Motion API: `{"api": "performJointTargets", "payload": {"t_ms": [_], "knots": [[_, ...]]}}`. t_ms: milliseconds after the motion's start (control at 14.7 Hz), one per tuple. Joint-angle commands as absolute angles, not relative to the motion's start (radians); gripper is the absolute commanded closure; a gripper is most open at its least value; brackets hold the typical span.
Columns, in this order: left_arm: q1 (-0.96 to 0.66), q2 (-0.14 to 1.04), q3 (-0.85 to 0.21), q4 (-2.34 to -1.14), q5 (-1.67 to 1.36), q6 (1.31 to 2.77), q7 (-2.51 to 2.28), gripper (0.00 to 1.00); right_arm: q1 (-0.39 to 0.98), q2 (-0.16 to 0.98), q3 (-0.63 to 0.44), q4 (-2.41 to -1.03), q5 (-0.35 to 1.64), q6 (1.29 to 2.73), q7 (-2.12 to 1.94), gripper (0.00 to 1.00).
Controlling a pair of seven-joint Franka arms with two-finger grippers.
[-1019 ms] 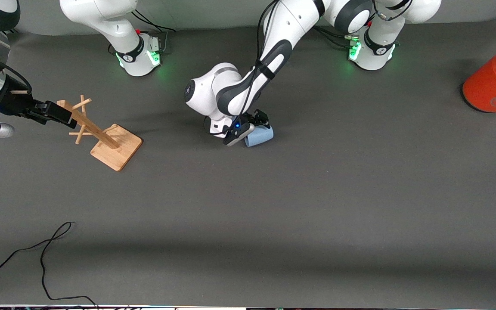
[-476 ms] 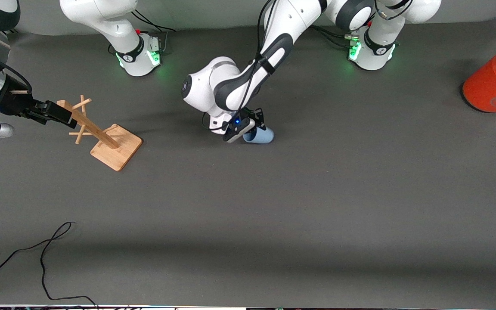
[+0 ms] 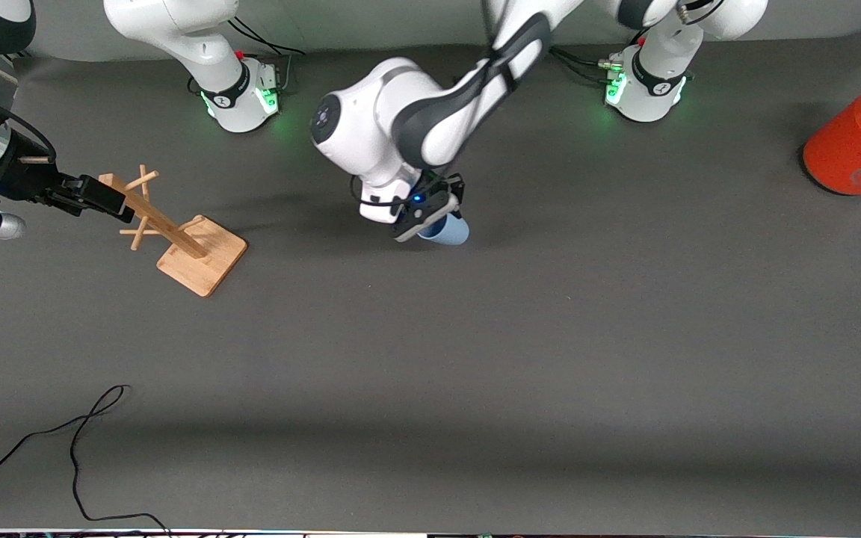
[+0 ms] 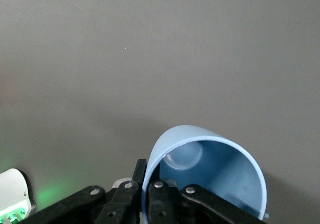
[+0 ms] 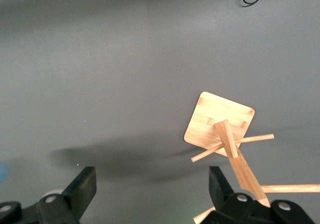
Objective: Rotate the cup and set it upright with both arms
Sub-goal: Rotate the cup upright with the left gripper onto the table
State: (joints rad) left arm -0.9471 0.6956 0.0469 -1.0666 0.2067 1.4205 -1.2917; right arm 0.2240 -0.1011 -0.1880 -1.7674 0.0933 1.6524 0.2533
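Note:
The left gripper needs to release the pale blue cup on the mat [image 3: 474, 261] between the wooden rack and the orange-red cylinder.
The pale blue cup [image 3: 448, 232] is tilted just above the table mat near its middle, between the two arm bases' line and the front camera. My left gripper [image 3: 430, 213] is shut on the cup's rim, one finger inside and one outside. In the left wrist view the cup [image 4: 220, 169] shows its open mouth and rounded inner base, with the gripper [image 4: 150, 189] pinching the wall. My right gripper [image 3: 105, 198] waits open and empty over the top pegs of a wooden rack, seen in the right wrist view [image 5: 152, 184].
The wooden peg rack [image 3: 202, 255] stands on its square base toward the right arm's end, also in the right wrist view [image 5: 220, 119]. A large orange-red cylinder [image 3: 853, 146] with grey lid lies at the left arm's end. A black cable [image 3: 79, 433] lies near the front edge.
The left arm has risen and turned its wrist, tipping the cup from lying on its side to a raised tilt. The right arm has not moved.

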Motion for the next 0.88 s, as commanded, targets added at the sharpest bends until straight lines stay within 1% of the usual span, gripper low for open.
{"api": "performJointTargets", "payload": {"t_ms": [0,136,204,272,340,476,612,816], "knots": [[-0.861,0.365,0.040,-1.436,0.125,1.593,-1.186,1.00,0.229,-0.115,-0.190,-1.783,0.084,1.670,0.232,0.00],[-0.819,0.183,0.040,-1.697,0.106,1.759,-1.097,1.00,0.230,-0.115,-0.189,-1.782,0.084,1.681,0.232,0.00],[-0.802,0.122,0.041,-1.815,0.104,1.849,-1.060,1.00,0.232,-0.115,-0.189,-1.784,0.086,1.684,0.232,0.00],[-0.783,0.088,0.041,-1.918,0.085,1.958,-1.020,1.00,0.232,-0.114,-0.187,-1.784,0.086,1.684,0.232,0.00],[-0.773,0.089,0.043,-1.984,0.042,2.062,-0.985,1.00,0.232,-0.115,-0.189,-1.784,0.086,1.683,0.232,0.00],[-0.773,0.156,0.043,-2.045,0.018,2.237,-0.963,1.00,0.230,-0.112,-0.189,-1.784,0.086,1.683,0.224,0.00],[-0.779,0.259,0.040,-2.057,0.017,2.371,-0.957,1.00,0.230,-0.110,-0.189,-1.784,0.081,1.683,0.221,0.00],[-0.790,0.366,0.035,-2.054,0.017,2.473,-0.959,1.00,0.230,-0.110,-0.189,-1.784,0.077,1.684,0.219,0.00]]}}
